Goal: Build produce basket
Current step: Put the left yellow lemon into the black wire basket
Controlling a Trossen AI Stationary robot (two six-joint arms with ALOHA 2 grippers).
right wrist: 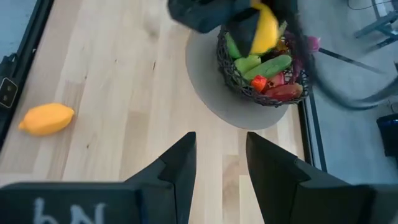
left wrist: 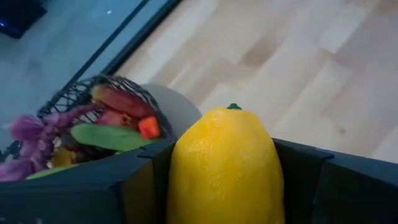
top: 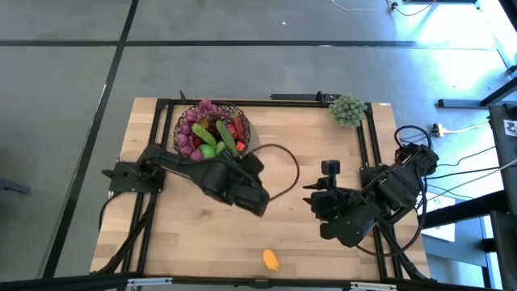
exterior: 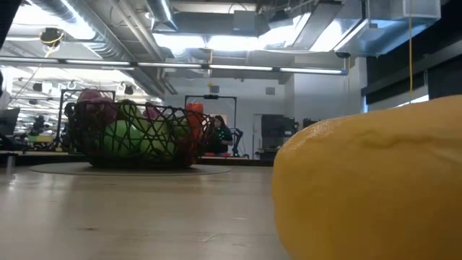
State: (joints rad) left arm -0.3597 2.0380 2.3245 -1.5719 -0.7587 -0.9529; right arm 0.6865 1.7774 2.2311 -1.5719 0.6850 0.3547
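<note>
Next, I release the lemon from my left gripper in the wire basket (top: pixel 216 149), by the near ends of the green cucumbers.
The dark wire basket (top: pixel 212 129) stands at the table's far left on a grey round mat (right wrist: pixel 211 93). It holds purple grapes, green and red produce (left wrist: pixel 112 134). My left gripper (top: pixel 236 166) is at the basket's near right side, shut on a yellow lemon (left wrist: pixel 227 168). The lemon also shows in the right wrist view (right wrist: pixel 264 28). My right gripper (right wrist: pixel 221 155) is open and empty over the table's right half (top: pixel 313 198). An orange-yellow fruit (top: pixel 271 259) lies on the table by the near edge. It fills the low view's right (exterior: pixel 368 180). My left gripper pinches the lemon's two long sides (left wrist: pixel 181 177) between its two fingers (left wrist: pixel 146 180). The lemon lies along the fingers, its green-tipped end (left wrist: pixel 233 107) sticking out past them. It is lifted clear of the table by the basket's near rim.
A pale-green bushy clump (top: pixel 347 110) sits at the far right corner. A black frame rail (top: pixel 266 101) runs around the table. A cable (top: pixel 287 162) loops over the table's middle. Bare wood (top: pixel 186 242) lies at the near left.
</note>
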